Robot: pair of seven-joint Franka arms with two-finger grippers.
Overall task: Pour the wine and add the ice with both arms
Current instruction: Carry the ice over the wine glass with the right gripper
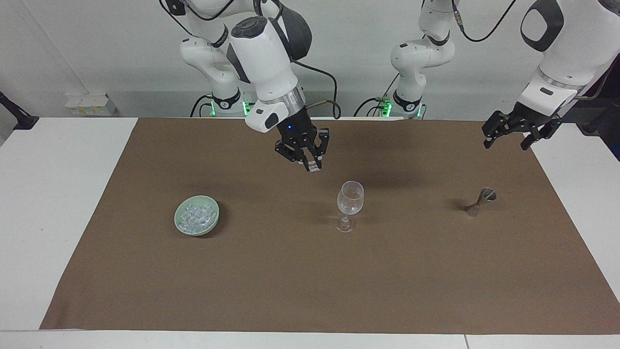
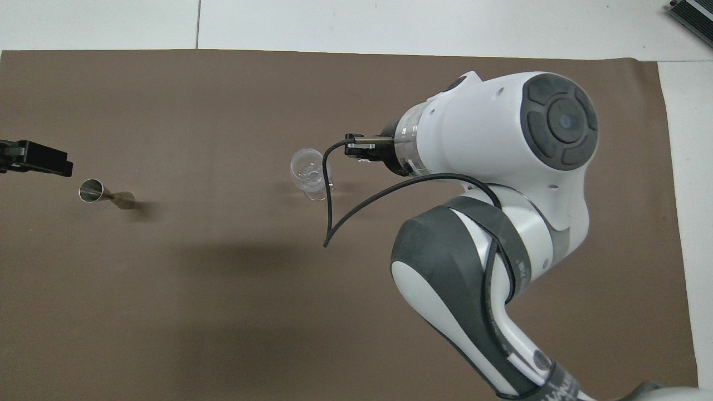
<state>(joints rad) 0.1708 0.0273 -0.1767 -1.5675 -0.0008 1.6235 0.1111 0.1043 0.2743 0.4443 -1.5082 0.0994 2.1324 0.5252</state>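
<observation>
The robot's right gripper will release the small ice cube inside the bowl of the clear wine glass (image 2: 311,174).
A clear wine glass (image 1: 349,198) (image 2: 309,170) stands upright mid-mat; I cannot make out the wine in it. The ice (image 1: 195,215) is heaped in a pale green bowl (image 1: 180,227) toward the right arm's end; the right arm hides the bowl in the overhead view. My right gripper (image 1: 310,166) (image 2: 356,150) is in the air over the mat beside the glass, shut on one small clear ice cube (image 1: 315,167). My left gripper (image 1: 506,140) (image 2: 33,159) is open and empty, raised over the mat's edge at the left arm's end.
A small steel jigger (image 1: 480,199) (image 2: 103,193) stands on the brown mat (image 1: 290,281) toward the left arm's end, below the left gripper. White table (image 1: 48,194) surrounds the mat.
</observation>
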